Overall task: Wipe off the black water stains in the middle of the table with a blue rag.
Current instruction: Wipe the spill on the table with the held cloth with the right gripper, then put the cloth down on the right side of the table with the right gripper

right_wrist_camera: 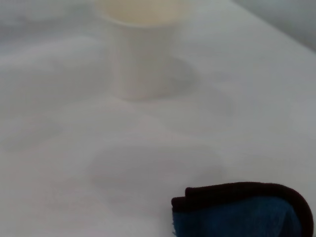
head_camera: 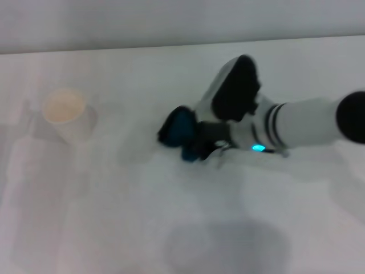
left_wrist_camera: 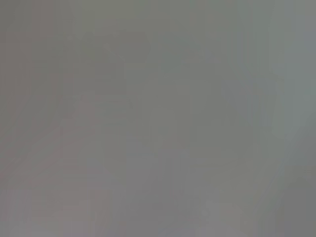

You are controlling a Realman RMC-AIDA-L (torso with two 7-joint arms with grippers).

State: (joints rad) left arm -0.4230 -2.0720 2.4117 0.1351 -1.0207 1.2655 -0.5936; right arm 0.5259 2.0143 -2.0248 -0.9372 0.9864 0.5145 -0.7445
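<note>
The blue rag will go down on the white table (head_camera: 219,153) under the black fingers of my right gripper, where I should put it farther from the cup.
The blue rag (head_camera: 178,129) is bunched into a teal wad with black edging, pressed low on the white table (head_camera: 114,217) near its middle. My right gripper (head_camera: 194,142) reaches in from the right and is shut on the rag. In the right wrist view the folded rag (right_wrist_camera: 247,212) fills the near corner, lying on the table (right_wrist_camera: 256,108). The black water stains do not show in any view; whether the rag hides them I cannot tell. My left gripper is out of view, and the left wrist view shows only a flat grey surface.
A white paper cup (head_camera: 65,114) stands upright at the table's left, well apart from the rag; it also shows in the right wrist view as the cup (right_wrist_camera: 143,54) beyond the rag. The table's far edge (head_camera: 171,45) meets a grey wall.
</note>
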